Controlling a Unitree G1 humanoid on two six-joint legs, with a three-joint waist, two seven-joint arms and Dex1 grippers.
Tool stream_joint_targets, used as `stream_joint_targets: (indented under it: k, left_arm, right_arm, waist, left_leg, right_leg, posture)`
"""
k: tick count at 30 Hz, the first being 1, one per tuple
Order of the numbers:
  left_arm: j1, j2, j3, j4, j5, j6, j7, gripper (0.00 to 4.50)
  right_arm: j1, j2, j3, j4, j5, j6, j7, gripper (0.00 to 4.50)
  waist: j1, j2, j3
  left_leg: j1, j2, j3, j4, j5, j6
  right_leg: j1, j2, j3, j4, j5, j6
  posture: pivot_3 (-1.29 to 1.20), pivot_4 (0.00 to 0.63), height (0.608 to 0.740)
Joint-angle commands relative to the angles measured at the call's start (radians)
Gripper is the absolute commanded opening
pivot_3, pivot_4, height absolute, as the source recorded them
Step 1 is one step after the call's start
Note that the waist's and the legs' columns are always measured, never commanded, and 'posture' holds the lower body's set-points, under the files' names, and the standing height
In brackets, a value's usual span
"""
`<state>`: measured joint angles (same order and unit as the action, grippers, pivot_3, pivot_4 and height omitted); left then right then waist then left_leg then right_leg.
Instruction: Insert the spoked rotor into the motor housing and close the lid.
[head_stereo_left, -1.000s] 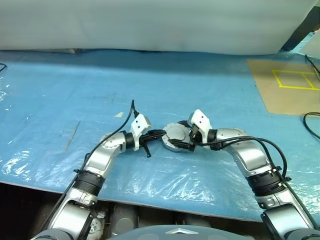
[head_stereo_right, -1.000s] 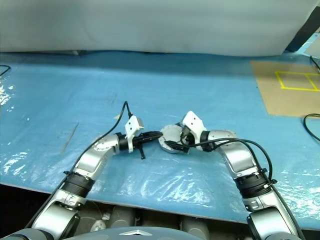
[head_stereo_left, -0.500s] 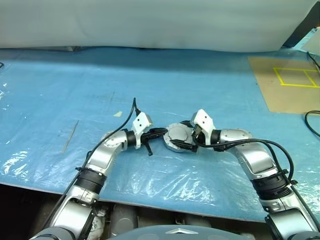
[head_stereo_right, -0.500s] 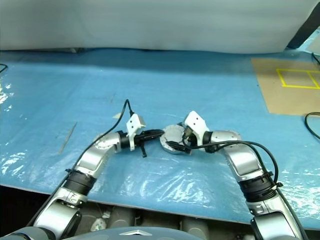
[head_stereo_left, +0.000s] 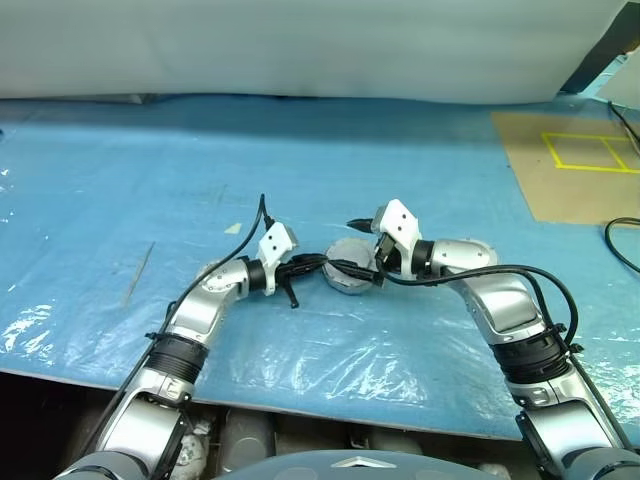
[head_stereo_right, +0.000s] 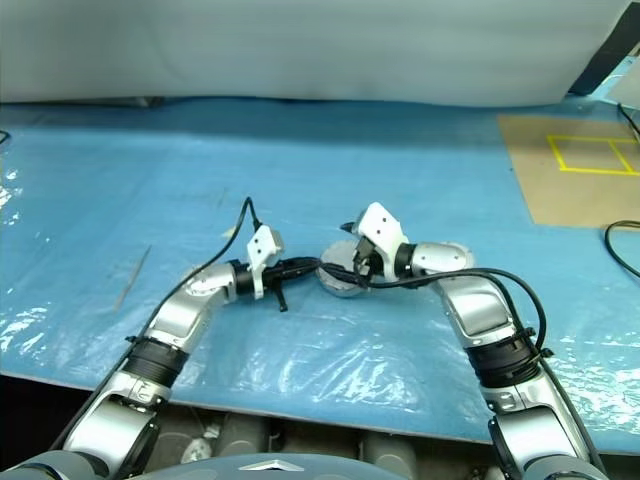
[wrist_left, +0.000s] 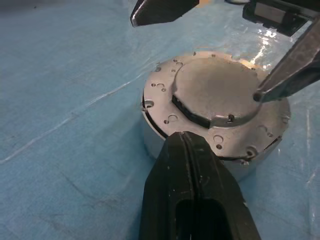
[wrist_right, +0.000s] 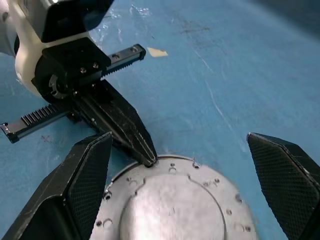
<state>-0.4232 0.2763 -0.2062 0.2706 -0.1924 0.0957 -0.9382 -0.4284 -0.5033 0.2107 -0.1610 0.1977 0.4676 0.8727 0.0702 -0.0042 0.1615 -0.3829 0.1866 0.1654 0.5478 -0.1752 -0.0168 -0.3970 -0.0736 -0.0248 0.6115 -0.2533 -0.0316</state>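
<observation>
I can see a gap between the lid's rim and the motor housing, so next I grip the lid's raised centre (wrist_left: 216, 90) with my right gripper while my left gripper backs off.
The motor housing (head_stereo_left: 352, 279), a short round silver can, sits on the blue sheet between my two grippers. A silver lid (wrist_left: 215, 95) with a raised centre and small holes around its rim covers its top. The spoked rotor is hidden. My left gripper (wrist_left: 183, 137) is shut, and its joined tips rest against the lid's rim on the left side. My right gripper (wrist_right: 180, 185) hangs open just above the housing, its fingers (wrist_right: 75, 190) spread wider than the lid's raised centre and touching nothing.
A brown board with a yellow tape square (head_stereo_left: 585, 165) lies at the back right. A black cable (head_stereo_left: 622, 245) loops at the right edge. A small tan scrap (head_stereo_left: 236, 228) lies left of the grippers. The table's front edge (head_stereo_left: 300, 405) runs close below my arms.
My right gripper has lifted from around the housing to just above it, still open. The left gripper has stayed shut against the rim. The housing has not moved.
</observation>
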Motion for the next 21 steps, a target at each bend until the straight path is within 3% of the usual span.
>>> stream_joint_targets:
  k: [1,9,21]
  left_arm:
    - [-0.005,0.007,-0.002,0.016,0.011,-0.008,-0.005,0.00]
    - [0.005,0.008,0.008,0.006,0.011,-0.013,0.007,0.00]
    - [0.024,0.031,0.153,-0.168,-0.232,0.215,-0.028,0.00]
  right_arm:
    - [0.003,-0.005,0.009,-0.002,0.003,-0.029,0.020,4.48]
    - [0.005,-0.003,-0.019,0.021,0.030,0.004,0.027,4.48]
    - [0.024,-0.018,0.053,0.125,-0.087,-0.094,0.010,4.48]
  waist:
    - [0.000,0.000,0.000]
    - [0.000,0.000,0.000]
    - [-0.002,0.000,0.000]
  left_leg:
    - [0.000,0.000,0.000,0.001,0.000,0.000]
    - [0.000,0.001,0.000,0.008,0.000,0.000]
    - [-0.001,0.002,0.001,0.014,-0.001,-0.001]
  right_leg:
    - [0.000,0.000,0.000,0.000,0.000,0.000]
    - [0.000,0.000,0.000,0.007,-0.002,-0.004]
    - [-0.001,0.000,0.001,0.010,-0.002,-0.005]
  posture:
    - [0.00,0.150,0.740]
    - [0.00,0.150,0.740]
    - [0.00,0.150,0.740]
